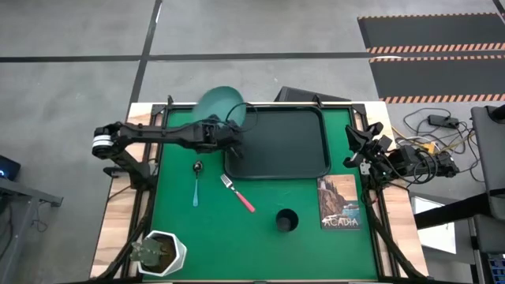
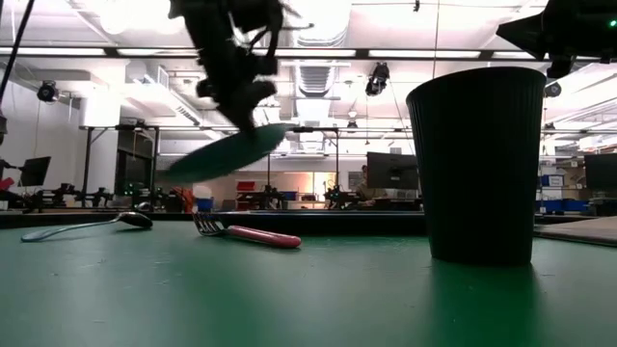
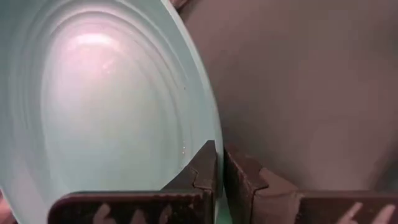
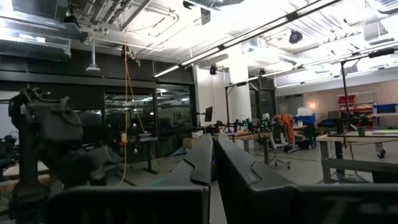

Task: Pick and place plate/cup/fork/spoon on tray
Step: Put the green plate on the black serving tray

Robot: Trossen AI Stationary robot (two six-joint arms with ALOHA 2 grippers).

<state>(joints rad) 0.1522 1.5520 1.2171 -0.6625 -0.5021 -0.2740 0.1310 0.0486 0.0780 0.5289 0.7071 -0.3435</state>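
My left gripper needs to release the teal-green plate in the black tray's far corner on the spoon's side (image 1: 253,130).
My left gripper (image 1: 229,130) is shut on the teal-green plate (image 1: 219,104), held in the air at the far left corner of the black tray (image 1: 278,143). The plate also shows tilted in the low view (image 2: 227,152) and fills the left wrist view (image 3: 106,106). The spoon (image 1: 196,183) with its light-blue handle and the pink-handled fork (image 1: 237,193) lie flat on the green mat near the tray's near left corner. The black cup (image 1: 286,221) stands upright on the mat, nearer. My right gripper (image 4: 214,168) is shut and empty at the table's right edge (image 1: 355,154). My left gripper pinches the plate's rim (image 3: 214,158) between its two fingers, one finger on the plate's upper face and one beneath. The fingers come from above, as the low view shows. The plate is lifted clear of the table and tilted, its free side lower (image 2: 183,169).
An "ACADIA" picture book (image 1: 339,203) lies on the mat right of the cup. A white hexagonal pot with a plant (image 1: 160,252) stands at the near left corner. Cables and gear (image 1: 426,162) lie beyond the right edge.
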